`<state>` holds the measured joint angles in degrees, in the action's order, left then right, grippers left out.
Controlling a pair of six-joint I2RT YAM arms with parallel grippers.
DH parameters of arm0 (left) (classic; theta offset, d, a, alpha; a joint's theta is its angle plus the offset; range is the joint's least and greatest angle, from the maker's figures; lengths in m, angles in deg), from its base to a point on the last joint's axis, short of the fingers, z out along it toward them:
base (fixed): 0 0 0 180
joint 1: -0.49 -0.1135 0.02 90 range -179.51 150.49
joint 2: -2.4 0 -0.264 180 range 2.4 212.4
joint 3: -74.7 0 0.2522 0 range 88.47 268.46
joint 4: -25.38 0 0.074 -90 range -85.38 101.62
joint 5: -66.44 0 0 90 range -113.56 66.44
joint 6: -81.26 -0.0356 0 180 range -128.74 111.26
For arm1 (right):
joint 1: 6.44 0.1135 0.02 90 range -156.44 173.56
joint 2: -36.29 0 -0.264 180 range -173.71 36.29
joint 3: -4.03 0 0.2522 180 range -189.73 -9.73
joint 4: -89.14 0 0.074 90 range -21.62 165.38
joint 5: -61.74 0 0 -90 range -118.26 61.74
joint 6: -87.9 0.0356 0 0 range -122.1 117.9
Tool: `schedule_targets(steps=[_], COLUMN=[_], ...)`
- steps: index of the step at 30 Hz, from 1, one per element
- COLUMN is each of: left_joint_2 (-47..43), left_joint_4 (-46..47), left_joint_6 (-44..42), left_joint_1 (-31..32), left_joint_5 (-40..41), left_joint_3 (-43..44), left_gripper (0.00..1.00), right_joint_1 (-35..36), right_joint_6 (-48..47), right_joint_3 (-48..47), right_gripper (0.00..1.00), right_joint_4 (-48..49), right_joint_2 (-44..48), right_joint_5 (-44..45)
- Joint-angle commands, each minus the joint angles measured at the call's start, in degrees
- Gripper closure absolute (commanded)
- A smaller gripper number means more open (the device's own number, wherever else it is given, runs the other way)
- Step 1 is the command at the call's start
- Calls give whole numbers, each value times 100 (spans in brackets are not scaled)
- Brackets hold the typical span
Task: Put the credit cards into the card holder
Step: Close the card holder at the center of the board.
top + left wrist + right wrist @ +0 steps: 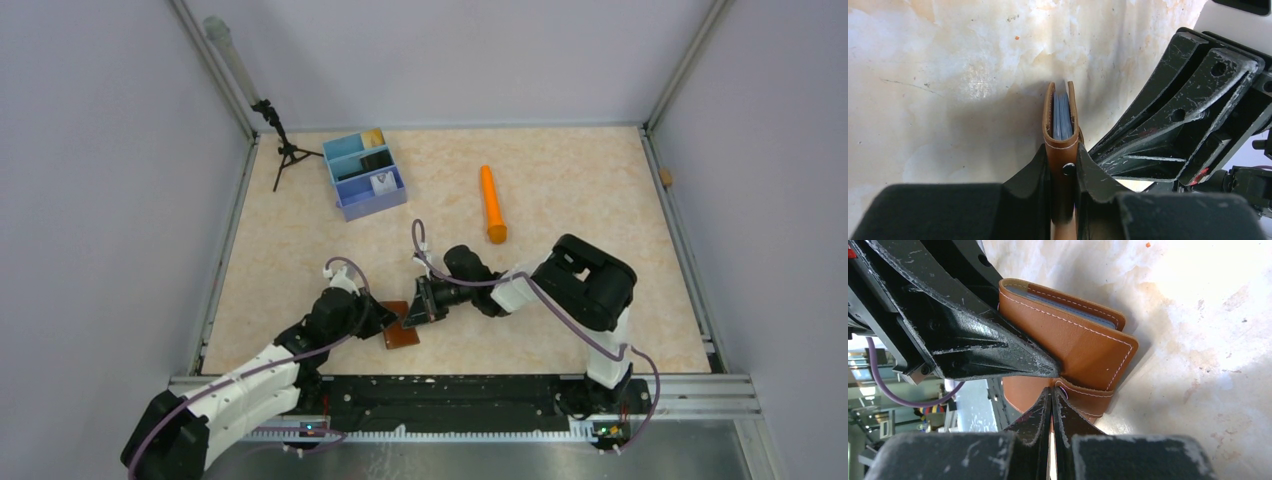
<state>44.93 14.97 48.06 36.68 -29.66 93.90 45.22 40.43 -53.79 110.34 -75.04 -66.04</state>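
The robot's left gripper should lay the card holder down on the bare table (396, 329) just behind the black front rail. The card holder is now still held between its fingers, with a broad side facing up.
The card holder (1063, 146), a brown leather wallet, is folded and has a broad side facing up, with my left gripper (1062, 161) shut on it at its snap. Silvery grey-blue plastic sleeves (1062, 117) sit between its leaves. In the right wrist view the card holder (1073, 340) shows its stitched face. My right gripper (1053, 389) is shut, its tips touching the snap tab (1088, 392). From above, the left gripper (378, 320) and right gripper (418, 303) meet over the card holder (402, 336). A tan-gold card (373, 136), a black card (376, 159) and a white card (381, 183) lie in the tray.
The blue three-compartment tray (350, 205) stands at the back left. An orange cylinder (492, 203) lies behind the right arm. A small black tripod (285, 140) stands in the back left corner. Metal rails frame the table.
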Motion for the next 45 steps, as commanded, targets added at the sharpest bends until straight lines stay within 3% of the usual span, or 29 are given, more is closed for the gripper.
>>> schedule_targets(steps=[1, 18, 27, 35, 45], left_joint_2=[-21, -1006, -1270, -1008, -865], left_joint_4=[310, 1229, 1886, 1966, 1340], left_joint_6=[-283, -309, -37, 16, -95], left_joint_1=[133, 72, 52, 30, -167], left_joint_5=[-1151, -2554, -3557, -3435, -2892], left_joint_3=[-218, -716, -666, -806, -807], left_gripper=[100, 100, 100, 100, 100], right_joint_1=[-305, -595, -592, -594, -594], right_joint_6=[-427, -359, -584, -602, -680], right_joint_3=[118, 138, 463, 339, 432], right_gripper=[100, 100, 100, 100, 100], right_joint_4=[-1161, -1321, -805, -1027, -1185], right_joint_2=[-855, -1216, -895, -1061, -1248], right_joint_5=[1881, 2151, 1974, 2205, 2776])
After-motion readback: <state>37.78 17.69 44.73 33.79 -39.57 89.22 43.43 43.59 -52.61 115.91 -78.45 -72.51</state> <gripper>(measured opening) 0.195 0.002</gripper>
